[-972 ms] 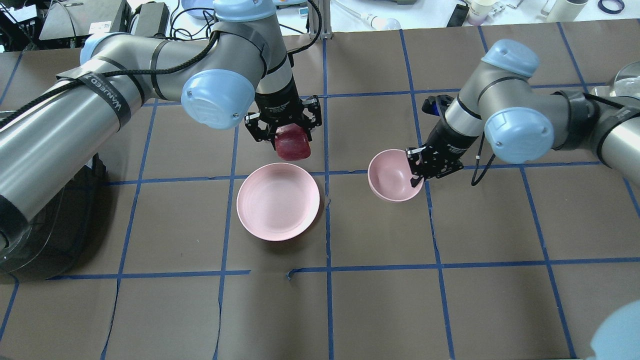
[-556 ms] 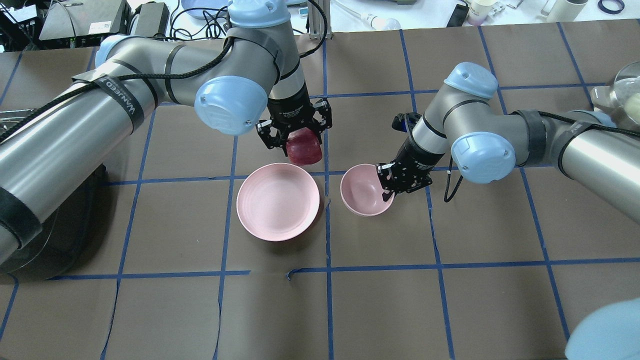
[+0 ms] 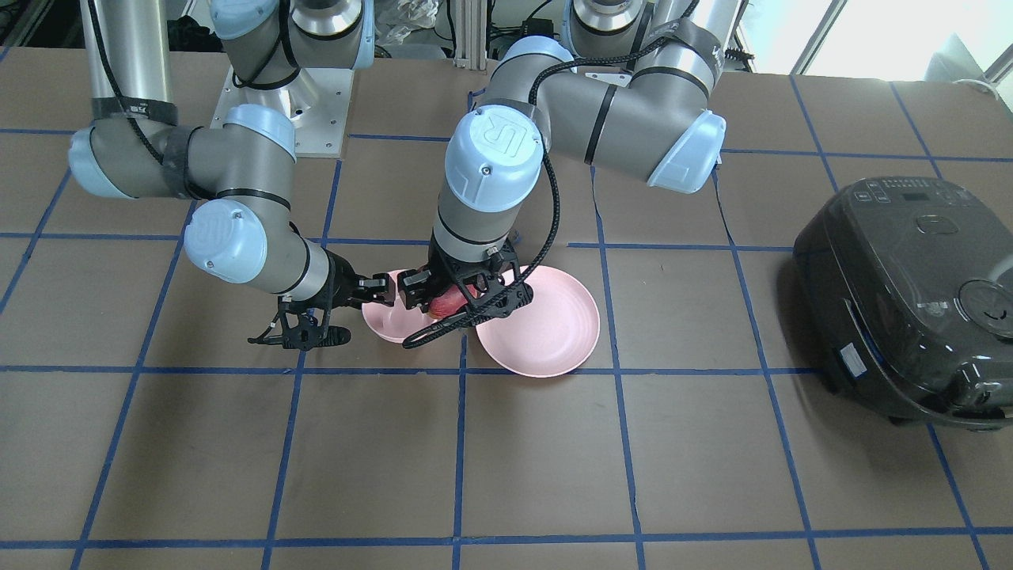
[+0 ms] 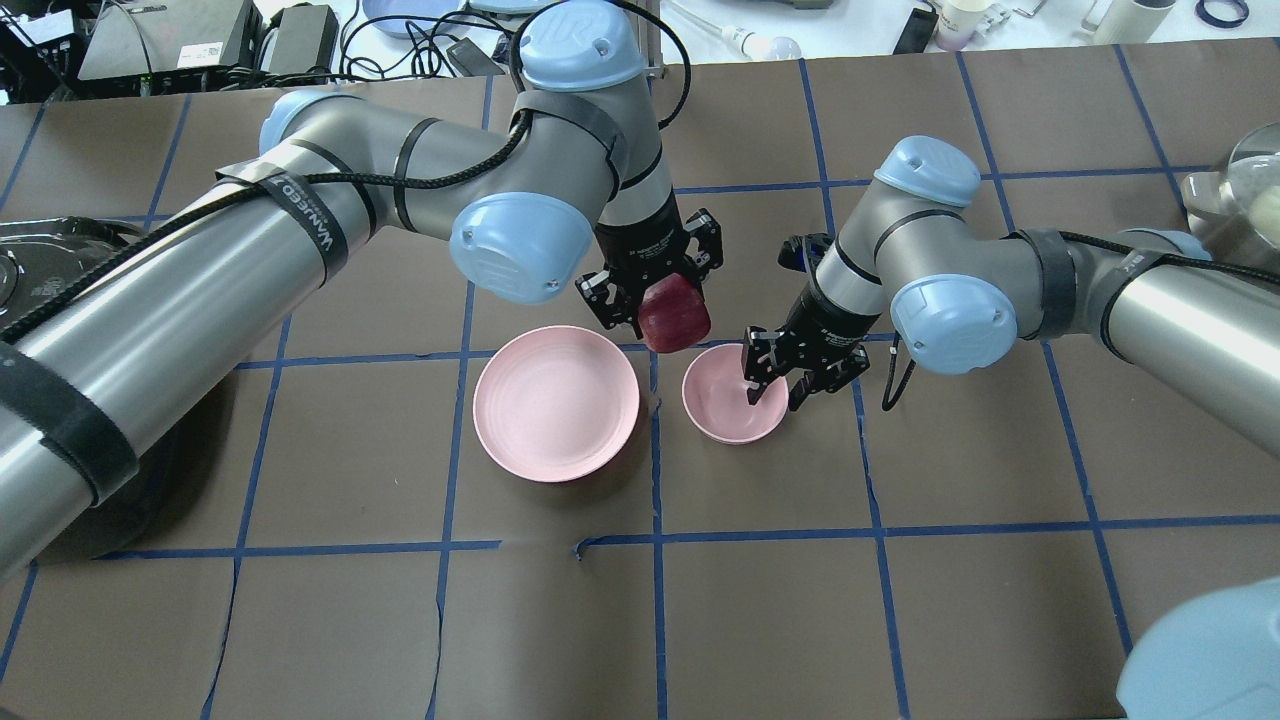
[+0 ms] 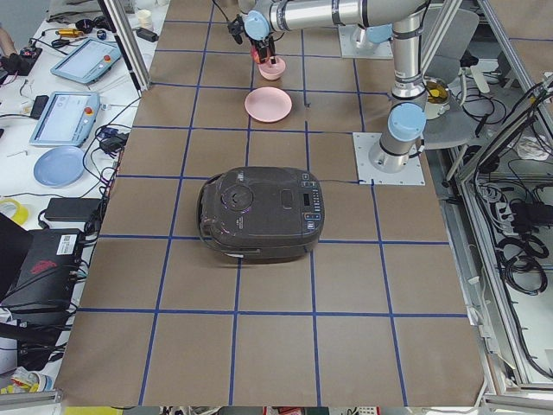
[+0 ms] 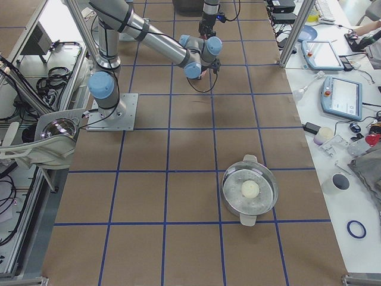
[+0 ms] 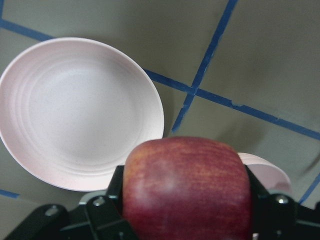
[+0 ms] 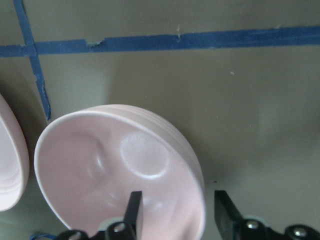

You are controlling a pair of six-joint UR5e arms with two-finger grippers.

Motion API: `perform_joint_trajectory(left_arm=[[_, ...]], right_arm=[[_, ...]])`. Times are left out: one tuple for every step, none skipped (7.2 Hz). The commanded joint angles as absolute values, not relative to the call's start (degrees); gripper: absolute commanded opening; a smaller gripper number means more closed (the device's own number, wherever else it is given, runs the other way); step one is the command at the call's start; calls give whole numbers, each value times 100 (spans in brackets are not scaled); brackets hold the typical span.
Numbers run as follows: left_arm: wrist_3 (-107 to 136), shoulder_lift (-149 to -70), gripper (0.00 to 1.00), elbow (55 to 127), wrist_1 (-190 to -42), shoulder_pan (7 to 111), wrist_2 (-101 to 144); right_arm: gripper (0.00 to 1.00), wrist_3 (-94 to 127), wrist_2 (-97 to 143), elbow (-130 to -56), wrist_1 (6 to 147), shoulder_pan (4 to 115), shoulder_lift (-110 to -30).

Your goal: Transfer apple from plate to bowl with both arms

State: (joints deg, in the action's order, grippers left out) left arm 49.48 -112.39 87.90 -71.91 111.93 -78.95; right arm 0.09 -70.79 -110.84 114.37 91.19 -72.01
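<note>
My left gripper will let go of the dark red apple inside the small pink bowl (image 3: 399,312) (image 7: 254,188) that sits beside the wide pink plate.
My left gripper (image 4: 662,296) is shut on the dark red apple (image 4: 678,318) and holds it in the air over the far left rim of the small pink bowl (image 4: 722,405). The left wrist view shows the apple (image 7: 187,186) between the jaws, with the bowl's rim (image 7: 272,175) just behind it. The wide pink plate (image 4: 556,415) lies empty to the left of the bowl. My right gripper (image 4: 775,392) is open, its fingers straddling the bowl's right rim, one inside (image 8: 134,209) and one outside. The bowl (image 8: 95,175) is empty.
A black rice cooker (image 3: 910,293) stands on the table at my far left. A metal pot (image 6: 250,190) with a pale ball in it stands at my far right. Brown paper with blue tape lines covers the table (image 4: 760,600).
My left arm has carried the apple to the right, from behind the plate to over the bowl's rim. My right gripper has brought the bowl left toward the plate and opened its fingers.
</note>
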Motion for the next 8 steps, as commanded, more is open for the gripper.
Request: perform_joint_trajectory(left_arm=[[5106,-11338,0,8911,-6954,11434,-7849],[5228,-11381,0,9017,-6787,11522,-7857],[5456,-11486,0,9122,-6428,11636,-7849],[5623,-11627,0,9175,-6112,11724,-7857],[5668,-11776,0,9193,-5917,11812,-7857],[5634,-11925,0,9211,-5915,11882,-7875],[5599,-12005,0,9211,-5915,11883,-7884],[5573,-12058,0,9220,-5924,11883,-7910]], right_arm=[[100,0,-7781,-10795,11365,8896,-7338],[100,-61,-8213,-10697,11173,8547,-7374],[100,-96,-8261,-10661,10962,8108,-7426],[100,-253,-8384,-10583,10769,7790,-7627],[100,-255,-8794,-10399,10218,7752,-7933],[100,-229,-8954,-10136,9621,7769,-8293],[100,-211,-8973,-9881,9241,7778,-8453],[100,-254,-8956,-9722,9150,7778,-8481]])
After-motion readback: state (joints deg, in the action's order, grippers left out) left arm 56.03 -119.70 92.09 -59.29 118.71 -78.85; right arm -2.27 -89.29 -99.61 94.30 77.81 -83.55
